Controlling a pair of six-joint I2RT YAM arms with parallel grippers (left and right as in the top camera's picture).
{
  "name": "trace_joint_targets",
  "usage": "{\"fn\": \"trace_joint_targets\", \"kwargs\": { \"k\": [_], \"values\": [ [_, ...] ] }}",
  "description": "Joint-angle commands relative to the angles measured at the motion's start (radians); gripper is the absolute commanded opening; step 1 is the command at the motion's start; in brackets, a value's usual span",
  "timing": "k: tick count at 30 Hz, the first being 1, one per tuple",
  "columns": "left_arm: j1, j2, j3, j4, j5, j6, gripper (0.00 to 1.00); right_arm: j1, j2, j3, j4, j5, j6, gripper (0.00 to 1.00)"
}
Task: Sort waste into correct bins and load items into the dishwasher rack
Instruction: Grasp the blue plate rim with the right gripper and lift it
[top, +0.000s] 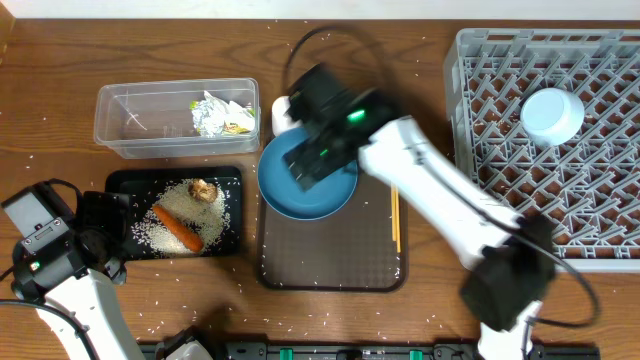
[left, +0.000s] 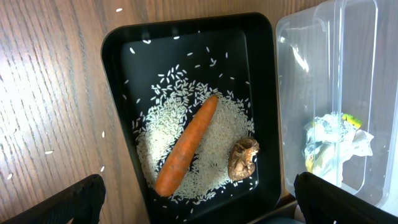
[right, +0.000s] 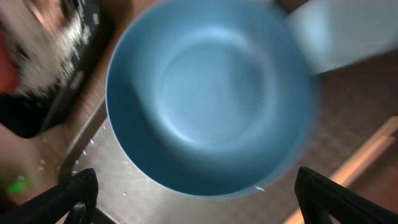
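Observation:
The near-side rim (top: 271, 204) (right: 116, 134) of the big blue plate, on the part toward the black bin, will be gripped by my right gripper.
The big blue plate (top: 300, 190) (right: 208, 99) lies on the brown tray (top: 330, 255). My right gripper (top: 318, 165) (right: 196, 199) hovers open above it, holding nothing. The black bin (top: 130, 185) (left: 261, 74) holds rice (left: 217, 134), an orange carrot (top: 178, 228) (left: 186, 145) and a brown food lump (top: 204, 190) (left: 243, 158). My left gripper (top: 108, 225) (left: 199, 205) is open at that bin's left end. The crumpled wrapper (top: 222, 113) (left: 333, 142) lies in the clear tub (top: 130, 125) (left: 298, 56). A light-blue cup (top: 552, 115) stands in the grey rack (top: 480, 90). Chopsticks (top: 396, 220) rest on the brown tray.
A white vessel (top: 278, 115) stands behind the plate, mostly hidden by my right arm. Loose rice grains (top: 150, 310) are scattered over the wooden table round the black bin. The rack fills the right side of the table.

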Motion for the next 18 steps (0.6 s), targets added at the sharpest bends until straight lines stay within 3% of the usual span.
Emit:
{"fn": "trace_joint_targets", "kwargs": {
  "k": [1,10,18],
  "values": [
    [0.003,-0.001,0.011,-0.003,-0.016,0.013,0.98,0.077,0.068,-0.002,-0.003,0.082,0.045,0.98],
    [0.003,-0.001,0.011,-0.003,-0.016,0.013,0.98,0.227,0.163,-0.002,0.029,0.082,0.007,0.99],
    [0.003,-0.001,0.011,-0.003,-0.016,0.013,0.98,0.258,0.238,-0.003,0.074,0.155,0.028,0.99]
  ]
}}
